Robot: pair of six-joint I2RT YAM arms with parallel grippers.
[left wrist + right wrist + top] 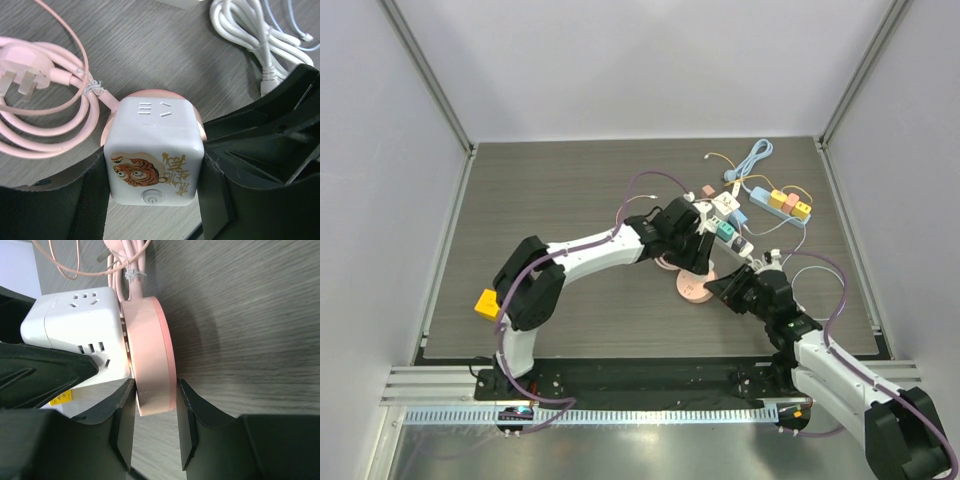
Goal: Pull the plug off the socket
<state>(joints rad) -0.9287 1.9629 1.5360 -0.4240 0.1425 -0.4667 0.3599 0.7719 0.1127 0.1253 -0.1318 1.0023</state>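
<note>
The robot's left gripper will release the white cube socket on the table (506,273) just behind the yellow block.
My left gripper (155,192) is shut on a white cube socket (155,145) with a tiger picture and a power button, one finger on each side. A pink round socket (150,360) sits flat against one face of the cube, with a narrow gap where metal prongs show. The rim of that pink socket is held by my right gripper (155,412), which is shut on it. In the top view both grippers meet at mid-table around the pink socket (695,290), the left gripper (705,252) above it and the right gripper (722,288) beside it.
A pink cord (45,125) coils from the pink socket to a three-pin plug (20,72). White cables (250,40) lie close by. A blue power strip (783,203) with coloured plugs and a coiled cable (755,155) lie at the back right. A yellow block (486,303) sits left.
</note>
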